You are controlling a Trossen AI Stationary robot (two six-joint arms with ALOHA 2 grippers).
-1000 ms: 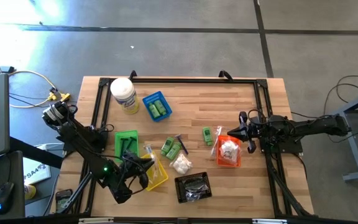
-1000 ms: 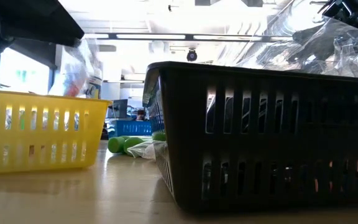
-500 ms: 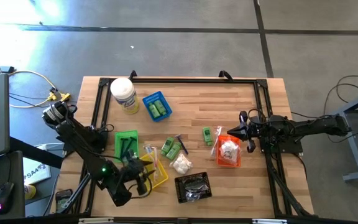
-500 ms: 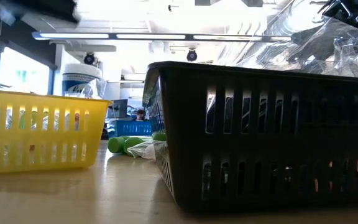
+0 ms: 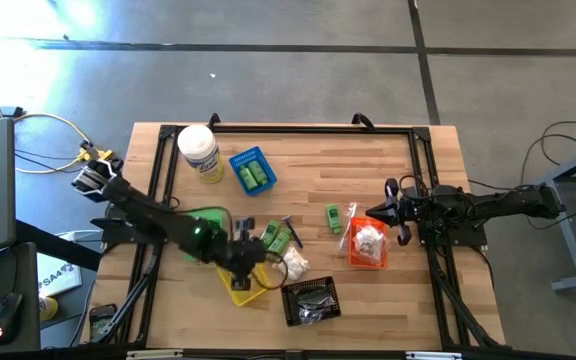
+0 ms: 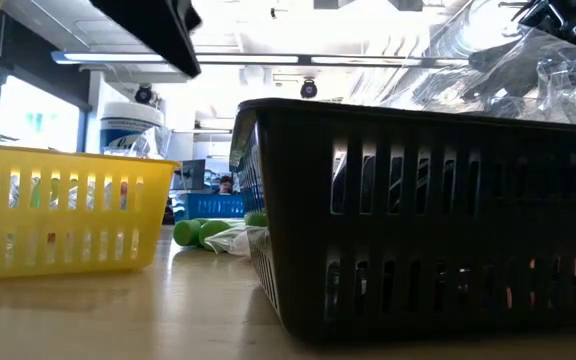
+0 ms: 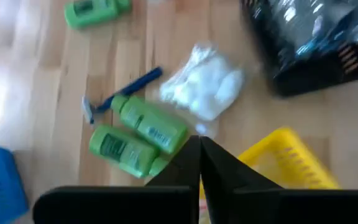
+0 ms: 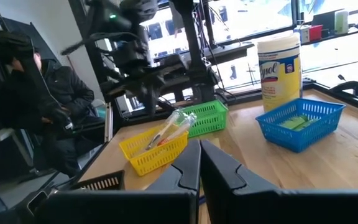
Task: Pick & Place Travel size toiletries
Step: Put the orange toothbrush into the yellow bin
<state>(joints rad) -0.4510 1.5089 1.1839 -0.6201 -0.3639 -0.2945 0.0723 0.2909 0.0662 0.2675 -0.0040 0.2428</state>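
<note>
The clear-wrapped sticks stick out over the yellow basket's rim toward the green basket, so next my left gripper opens, takes their jutting ends (image 8: pixel 186 120) and moves them first.
My left gripper (image 5: pixel 252 260) (image 7: pixel 199 144) hangs shut over the table's middle, above the far rim of the yellow basket (image 7: pixel 284 163). Just beyond it, on the wood, lie two green bottles (image 7: pixel 138 134) (image 5: pixel 276 237) side by side, a white puffy packet (image 7: pixel 204 87) (image 5: pixel 293 265) and a blue-handled stick (image 7: pixel 126 93). A single green bottle (image 5: pixel 334 217) lies farther right. Clear-wrapped sticks (image 8: pixel 169 127) lean in the yellow basket. My right gripper (image 5: pixel 392 215) (image 8: pixel 199 149) waits shut at the table's right, beside the orange basket (image 5: pixel 368 250) that holds white packets.
A black basket (image 5: pixel 311 300) (image 6: pixel 428 210) with clear wrappers stands at the near edge. The blue basket (image 5: pixel 252 170) with green bottles, the green basket (image 5: pixel 203 228) and the big white jar (image 5: pixel 198 152) stand to the far left. A person (image 8: pixel 36 93) sits beyond the table.
My left arm has swung over the yellow basket, a little toward the far right, and now reaches out over the middle by the two green bottles. A clear-wrapped thing seen above the yellow basket a second ago now rests in it.
</note>
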